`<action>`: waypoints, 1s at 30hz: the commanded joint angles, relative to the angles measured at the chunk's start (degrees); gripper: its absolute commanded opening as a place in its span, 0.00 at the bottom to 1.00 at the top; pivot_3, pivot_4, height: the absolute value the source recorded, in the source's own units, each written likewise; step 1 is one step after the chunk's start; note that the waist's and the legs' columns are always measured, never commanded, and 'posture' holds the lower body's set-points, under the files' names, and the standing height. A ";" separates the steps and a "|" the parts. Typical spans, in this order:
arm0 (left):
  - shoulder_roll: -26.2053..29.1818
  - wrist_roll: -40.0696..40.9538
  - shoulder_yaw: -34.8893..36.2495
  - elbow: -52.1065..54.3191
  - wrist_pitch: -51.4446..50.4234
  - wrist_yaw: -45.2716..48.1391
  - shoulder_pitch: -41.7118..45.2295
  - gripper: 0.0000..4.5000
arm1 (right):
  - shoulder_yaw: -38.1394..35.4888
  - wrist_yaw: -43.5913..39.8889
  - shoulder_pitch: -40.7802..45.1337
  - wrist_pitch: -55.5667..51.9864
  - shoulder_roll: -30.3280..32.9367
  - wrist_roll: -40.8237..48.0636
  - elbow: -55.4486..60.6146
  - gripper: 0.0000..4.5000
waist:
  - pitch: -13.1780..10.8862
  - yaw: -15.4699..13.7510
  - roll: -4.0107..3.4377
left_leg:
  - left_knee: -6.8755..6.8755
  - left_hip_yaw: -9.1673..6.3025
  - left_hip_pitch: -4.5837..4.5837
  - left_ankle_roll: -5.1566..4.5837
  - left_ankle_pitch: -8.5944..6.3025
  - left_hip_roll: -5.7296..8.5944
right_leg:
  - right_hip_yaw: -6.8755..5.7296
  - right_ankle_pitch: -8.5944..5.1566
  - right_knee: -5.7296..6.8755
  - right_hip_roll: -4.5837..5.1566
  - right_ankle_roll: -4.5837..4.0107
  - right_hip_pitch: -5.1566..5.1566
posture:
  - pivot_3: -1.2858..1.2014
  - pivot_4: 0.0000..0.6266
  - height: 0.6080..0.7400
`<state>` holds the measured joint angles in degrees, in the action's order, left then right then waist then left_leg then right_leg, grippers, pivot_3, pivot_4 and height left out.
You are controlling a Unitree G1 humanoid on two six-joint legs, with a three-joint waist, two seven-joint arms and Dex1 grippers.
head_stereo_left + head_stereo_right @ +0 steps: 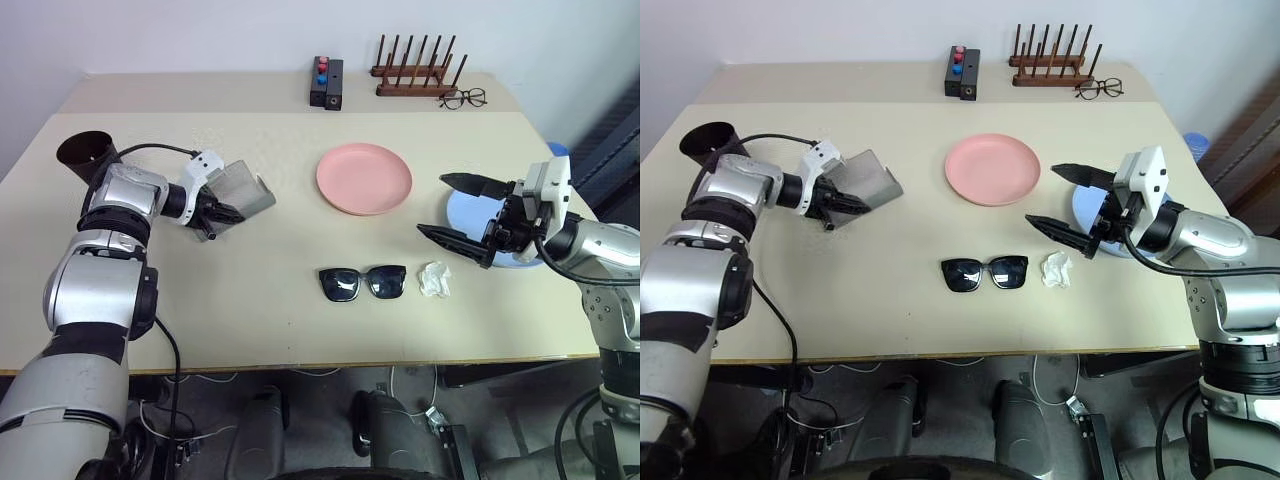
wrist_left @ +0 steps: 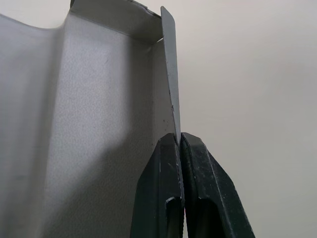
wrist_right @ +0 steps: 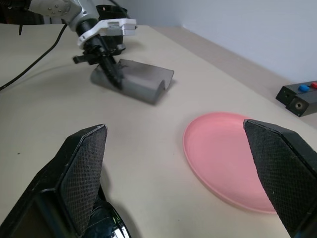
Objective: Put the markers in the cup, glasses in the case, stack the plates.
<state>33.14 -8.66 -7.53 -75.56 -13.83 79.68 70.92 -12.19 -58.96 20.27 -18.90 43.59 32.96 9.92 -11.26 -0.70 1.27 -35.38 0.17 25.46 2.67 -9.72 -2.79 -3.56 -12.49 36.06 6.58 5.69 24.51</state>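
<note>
My left gripper is going to the bare table (image 1: pixel 232 288) beside the black sunglasses, near the front edge. It will release the grey case there.
The grey case (image 1: pixel 243 188) lies open on the table's left side. My left gripper (image 1: pixel 214 216) is shut on it, its fingers (image 2: pixel 198 178) pinching the thin edge of one wall. The dark cup (image 1: pixel 84 151) stands behind that arm. Black sunglasses (image 1: pixel 362 283) lie folded flat near the front middle. A pink plate (image 1: pixel 364 178) sits at the centre back. The light blue plate (image 1: pixel 470 215) lies at the right, partly under my right gripper (image 1: pixel 432 204), which hovers open with nothing between its fingers. The markers are out of view.
A crumpled white scrap (image 1: pixel 434 279) lies just right of the sunglasses. At the table's back stand a black box with red and blue buttons (image 1: pixel 327 82), a wooden peg rack (image 1: pixel 415 70) and thin-rimmed spectacles (image 1: pixel 463 98).
</note>
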 commanded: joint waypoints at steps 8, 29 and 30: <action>17.07 24.91 -19.46 32.85 -11.49 12.82 -8.08 0.01 | -1.07 -0.28 1.06 0.49 0.04 1.12 1.28 1.00 | -0.02 0.71 -0.05 | 0.07 -0.03 -0.04 0.00 0.00 -0.03 | 0.04 -0.09 0.01 0.00 -0.16 0.01 | 0.52 0.24 1.00; 34.03 33.74 -20.83 73.58 -13.18 12.77 -35.51 0.01 | -0.08 -1.11 2.28 1.39 -0.72 0.44 0.03 1.00 | -0.02 0.72 -0.10 | 0.02 0.01 -0.03 -0.01 -0.01 -0.03 | 0.11 -0.16 -0.01 -0.01 -0.28 0.04 | 0.52 0.24 1.00; 32.95 32.94 -20.23 73.26 -13.18 12.07 -35.49 0.01 | -0.11 -1.10 2.30 1.32 -0.71 0.50 0.09 1.00 | -0.02 0.46 -0.10 | 0.01 0.02 -0.03 -0.01 -0.01 -0.03 | 0.11 -0.16 -0.02 0.00 -0.28 0.04 | 0.52 0.24 1.00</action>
<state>66.70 25.37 -30.66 -2.36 -27.78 92.20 35.04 -11.55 -59.98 21.33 -18.37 42.96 32.83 9.27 -11.28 -0.24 1.17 -35.38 0.19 25.45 2.66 -9.73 -2.82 -3.45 -12.66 36.04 6.58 5.42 24.55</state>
